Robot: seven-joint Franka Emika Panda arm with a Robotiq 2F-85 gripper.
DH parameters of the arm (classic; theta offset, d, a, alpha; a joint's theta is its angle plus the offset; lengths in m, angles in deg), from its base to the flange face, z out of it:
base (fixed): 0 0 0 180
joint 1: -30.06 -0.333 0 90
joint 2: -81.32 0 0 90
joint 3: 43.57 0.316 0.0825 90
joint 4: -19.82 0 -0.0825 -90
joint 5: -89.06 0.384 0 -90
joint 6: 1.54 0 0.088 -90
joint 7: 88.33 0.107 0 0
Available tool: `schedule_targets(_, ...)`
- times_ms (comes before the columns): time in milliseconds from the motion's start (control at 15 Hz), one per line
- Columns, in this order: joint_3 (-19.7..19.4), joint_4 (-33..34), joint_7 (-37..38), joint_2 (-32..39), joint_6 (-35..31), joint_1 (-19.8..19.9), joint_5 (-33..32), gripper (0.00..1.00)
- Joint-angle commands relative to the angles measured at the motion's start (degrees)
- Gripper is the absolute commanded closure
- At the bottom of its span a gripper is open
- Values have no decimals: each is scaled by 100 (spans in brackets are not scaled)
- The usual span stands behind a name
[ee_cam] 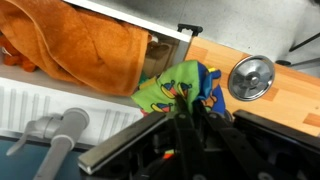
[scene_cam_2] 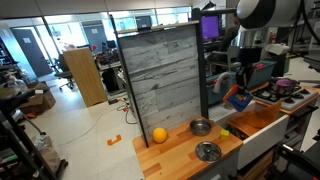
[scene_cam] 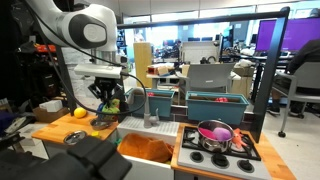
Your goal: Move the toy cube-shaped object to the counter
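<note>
The robot's gripper will release the toy cube on the wooden counter [scene_cam: 62,120] beside the yellow fruit, away from the sink.
The toy cube [ee_cam: 180,88] is light green with blue, orange and pale patches. My gripper [ee_cam: 185,112] is shut on it and holds it over the edge between the sink and the wooden counter [ee_cam: 292,100]. In both exterior views the gripper [scene_cam: 109,98] [scene_cam_2: 232,93] hangs just above the counter [scene_cam: 52,128] [scene_cam_2: 178,152] with the toy [scene_cam: 112,103] [scene_cam_2: 238,99] between its fingers. The fingertips hide the toy's near side in the wrist view.
An orange cloth [ee_cam: 80,45] [scene_cam: 146,150] fills the sink. On the counter are a metal bowl [ee_cam: 250,77] [scene_cam: 103,122] [scene_cam_2: 201,127], a lid [scene_cam: 75,138] [scene_cam_2: 208,151] and a yellow fruit [scene_cam: 79,113] [scene_cam_2: 159,135]. A grey faucet [scene_cam: 150,105] and a pot [scene_cam: 215,133] stand nearby.
</note>
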Motion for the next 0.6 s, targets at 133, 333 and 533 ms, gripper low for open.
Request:
schedule_targets(133,32,296,-115,-48,1026,-470,-419,98)
schedule_targets(333,30,124,-144,-87,1111,-721,-645,98)
schedule_targets(533,86,-11,-259,-27,909,-906,-887,98)
